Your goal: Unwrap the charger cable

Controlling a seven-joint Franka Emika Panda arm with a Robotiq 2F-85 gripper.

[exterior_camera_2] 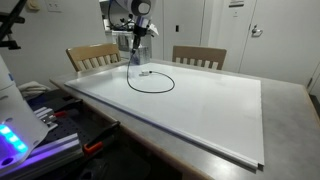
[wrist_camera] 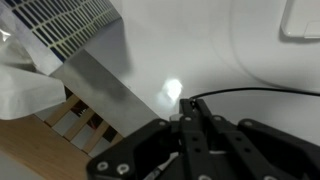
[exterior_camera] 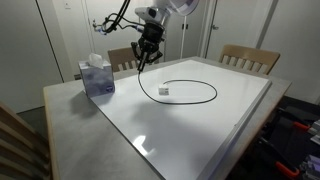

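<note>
Next, my gripper lets go of the charger cable's end on the white board (exterior_camera: 129,96), next to the blue tissue box.
The charger cable (exterior_camera: 200,84) is a thin black cord lying in a wide loop on the white board (exterior_camera: 200,125). Its small white plug (exterior_camera: 163,90) rests inside the loop. The loop also shows in an exterior view (exterior_camera_2: 152,82), with the plug (exterior_camera_2: 146,72) near it. My gripper (exterior_camera: 148,58) hangs above the loop's far edge, shut on one end of the cord, and a short length of cord hangs down to the board. In the wrist view the fingers (wrist_camera: 190,108) are pressed together, and the cord (wrist_camera: 250,90) runs off to the right.
A blue tissue box (exterior_camera: 97,78) stands near the board's corner and also shows in the wrist view (wrist_camera: 60,25). Wooden chairs (exterior_camera: 250,58) (exterior_camera_2: 92,56) stand at the table's far side. A grey table edge (exterior_camera: 70,125) surrounds the board.
</note>
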